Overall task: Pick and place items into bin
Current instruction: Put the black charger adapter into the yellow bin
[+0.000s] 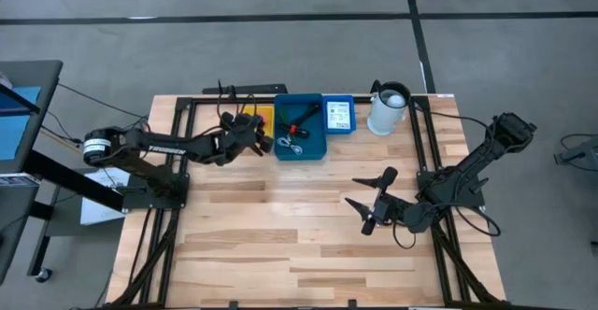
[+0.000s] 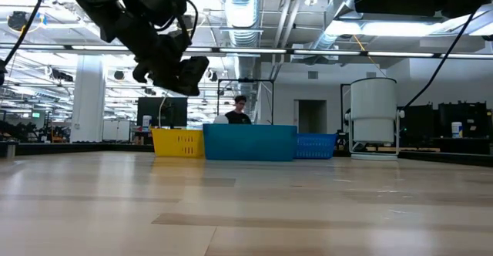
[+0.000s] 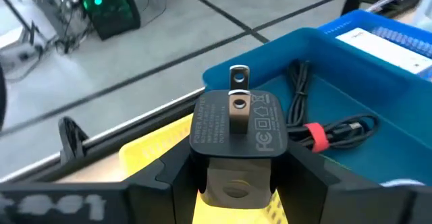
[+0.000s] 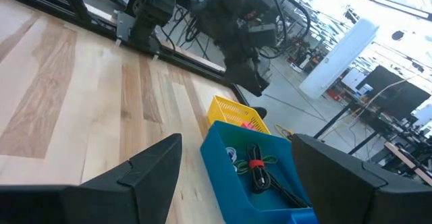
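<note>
My left gripper should set the black block free inside the yellow basket, letting go of it in its near corner [image 1: 265, 131] beside the blue bin.
My left gripper [image 1: 258, 135] hangs raised over the yellow basket [image 1: 265, 116], beside the left wall of the blue bin [image 1: 280, 129]. It is shut on a small black block [image 3: 236, 126], a plug adapter with two metal prongs. In the low view this gripper [image 2: 179, 71] is well above the table. The bin holds a coiled black cable with a red tie, a coiled green cable, and a coiled white cable. A white printed packet [image 1: 338, 114] lies in a small blue basket. My right gripper [image 1: 372, 204] waits open over the table's right middle. My left gripper pinches the black block between its two fingers [image 3: 307, 173], which sit on the block's two opposite side faces [image 3: 202, 126]. The pronged face [image 3: 237, 96] points toward the wrist camera. The fingers reach in from the table's left. The block is lifted clear, above the yellow basket's edge.
A white cylindrical jug [image 1: 388, 109] stands at the far edge, right of the small blue basket [image 1: 338, 128]. Black frame rails [image 1: 425, 142] run along both sides of the table. Bare wood lies across the near half [image 1: 280, 245]. A person [image 2: 237, 109] is in the room behind the bins.
</note>
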